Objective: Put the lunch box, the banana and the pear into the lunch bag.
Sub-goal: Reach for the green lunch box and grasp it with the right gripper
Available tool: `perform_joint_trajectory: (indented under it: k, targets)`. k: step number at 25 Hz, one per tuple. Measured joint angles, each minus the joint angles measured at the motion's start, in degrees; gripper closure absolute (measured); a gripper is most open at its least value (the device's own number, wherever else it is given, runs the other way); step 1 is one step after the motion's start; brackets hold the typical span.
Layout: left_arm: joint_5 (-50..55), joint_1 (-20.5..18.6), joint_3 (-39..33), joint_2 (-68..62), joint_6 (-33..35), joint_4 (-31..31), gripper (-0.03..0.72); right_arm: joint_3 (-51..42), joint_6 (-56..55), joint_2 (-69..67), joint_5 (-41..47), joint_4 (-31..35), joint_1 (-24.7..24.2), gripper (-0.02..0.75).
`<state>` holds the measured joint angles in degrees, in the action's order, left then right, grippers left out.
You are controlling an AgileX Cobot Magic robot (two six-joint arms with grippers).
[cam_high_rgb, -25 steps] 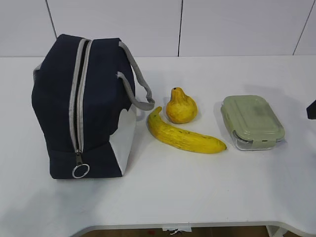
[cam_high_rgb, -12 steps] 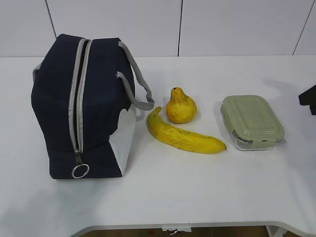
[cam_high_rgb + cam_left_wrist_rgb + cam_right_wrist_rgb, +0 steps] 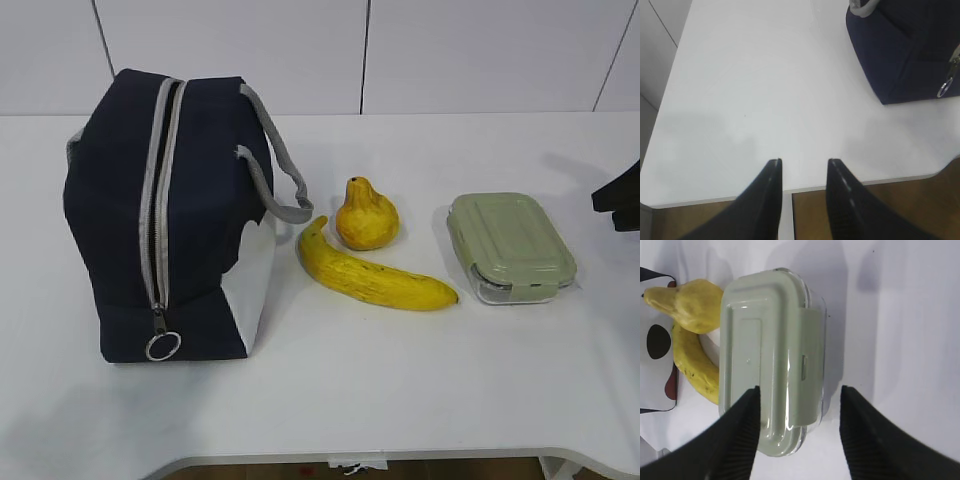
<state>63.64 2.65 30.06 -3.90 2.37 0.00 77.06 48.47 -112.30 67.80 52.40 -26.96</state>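
Next, my right gripper closes on the long clip side (image 3: 551,231) (image 3: 809,342) of the lunch box, which is the side that faces away from the pear and the banana.
The navy lunch bag (image 3: 200,200) stands at the left, its ring pull (image 3: 162,345) at the low front end of the grey zipper. The yellow pear (image 3: 366,217) stands right of it, with the banana (image 3: 375,275) lying in front. The lunch box (image 3: 509,245) with its sage-green lid sits further right. My right gripper (image 3: 800,390) is open and hovers over the near end of the lunch box (image 3: 772,355), its jaws either side, not touching. My left gripper (image 3: 805,162) is open and empty over the table's front edge, left of the bag (image 3: 910,50).
A dark part of the right arm (image 3: 622,200) shows at the right edge of the exterior view. The white table (image 3: 400,380) ends in a curved front edge. In the right wrist view the pear (image 3: 690,307) and banana (image 3: 695,372) lie left of the box.
The dark part of the right arm has come further into the exterior view from the right edge, toward the lunch box. The objects have not moved.
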Motion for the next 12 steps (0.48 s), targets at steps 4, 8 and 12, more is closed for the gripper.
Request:
perform_joint_trajectory:
  k: [4,8,12]
  targets:
    - [0.0,0.0,0.0,-0.1,0.0,0.0,0.448,0.0,-1.5,0.0,0.1,0.0,0.2,0.314]
    - [0.0,0.0,0.0,-0.1,0.0,0.0,0.448,0.0,-2.1,-0.1,0.1,1.1,1.4,0.176]
    - [0.0,0.0,0.0,-0.1,0.0,0.0,0.448,0.0,-1.9,-2.1,0.1,1.8,2.8,0.152]
